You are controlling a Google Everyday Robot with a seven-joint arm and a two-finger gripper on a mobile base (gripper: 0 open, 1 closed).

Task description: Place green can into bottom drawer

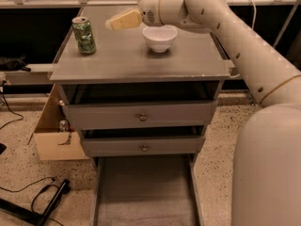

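Next, I should close my gripper around the green can at the middle of its side [85, 36], below the silver lid.
The green can [84, 35] stands upright at the left rear of the grey cabinet top [136, 62], silver lid up. My gripper [113, 22] hovers above the cabinet top, to the right of the can and apart from it, reaching in from the right on the white arm [244, 46]. The bottom drawer [146, 192] is pulled out wide at floor level, its flat grey floor bare.
A white bowl [160, 37] sits on the cabinet top under the wrist. Two upper drawers with brass knobs [142, 117] stand slightly ajar. A cardboard box [54, 131] sits left of the cabinet. Black cables [42, 201] lie on the speckled floor.
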